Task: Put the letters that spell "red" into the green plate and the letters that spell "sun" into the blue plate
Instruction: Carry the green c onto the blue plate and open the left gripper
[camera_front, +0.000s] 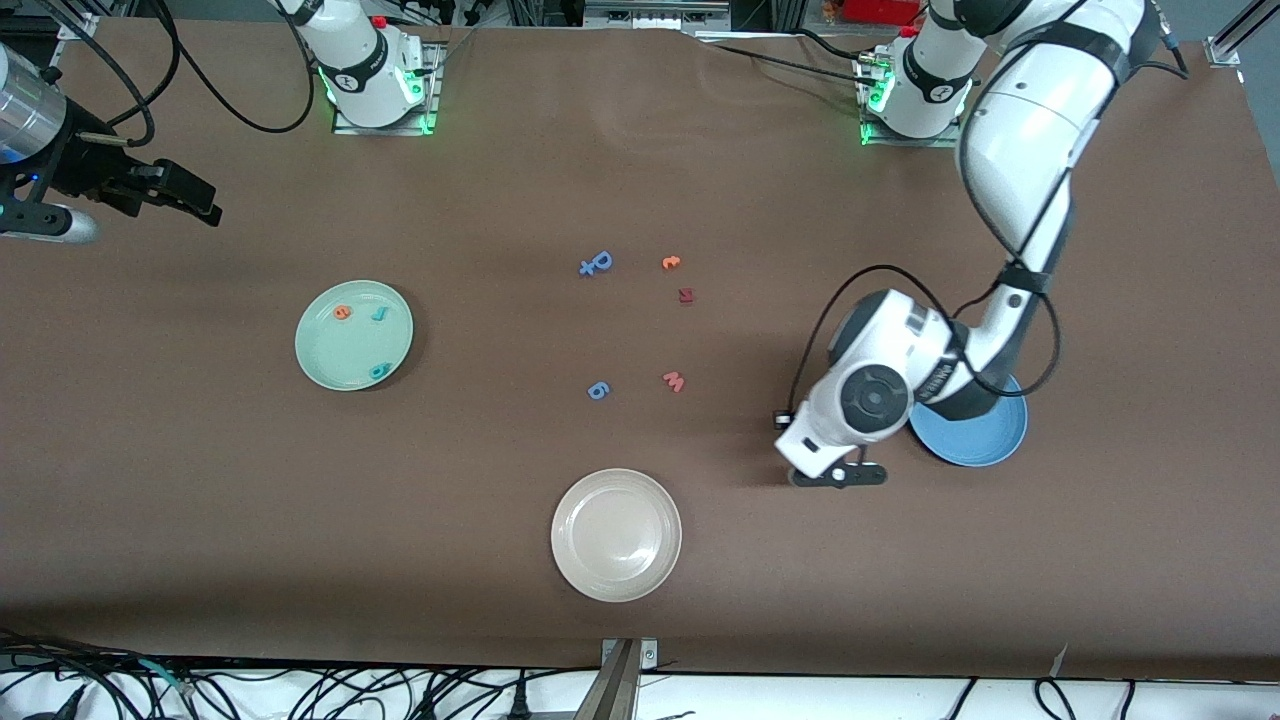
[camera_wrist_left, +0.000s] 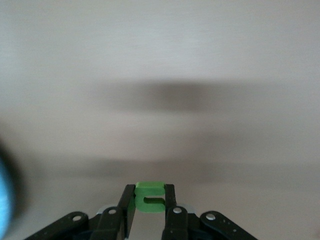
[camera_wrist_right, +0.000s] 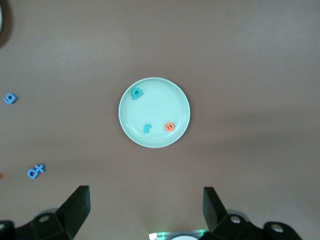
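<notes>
I should use my left gripper to place the green "n" on the bare part of the blue plate (camera_front: 993, 424) beside my arm.
The green plate (camera_front: 340, 350) lies toward the right arm's end of the table. In it are a round orange "e" (camera_front: 343, 312), a thin teal "r" (camera_front: 378, 314) and a teal "d" (camera_front: 380, 372). The right wrist view looks down on that plate (camera_wrist_right: 155, 107) with the "d" (camera_wrist_right: 136, 93), "r" (camera_wrist_right: 147, 128) and "e" (camera_wrist_right: 170, 127). My right gripper (camera_front: 190, 200) (camera_wrist_right: 145, 200) hangs open, high at the table's end. My left gripper (camera_front: 840, 475) (camera_wrist_left: 150, 192) is low over bare table beside the blue plate (camera_front: 985, 440), shut on the green "n" (camera_wrist_left: 150, 197). The left arm covers part of that plate.
A whitish-beige plate (camera_front: 616, 580) sits nearest the front camera. Loose letters lie mid-table: a blue pair (camera_front: 596, 263), an orange one (camera_front: 671, 263), a dark red one (camera_front: 686, 295), a pink "w" (camera_front: 674, 381) and a blue one (camera_front: 597, 390).
</notes>
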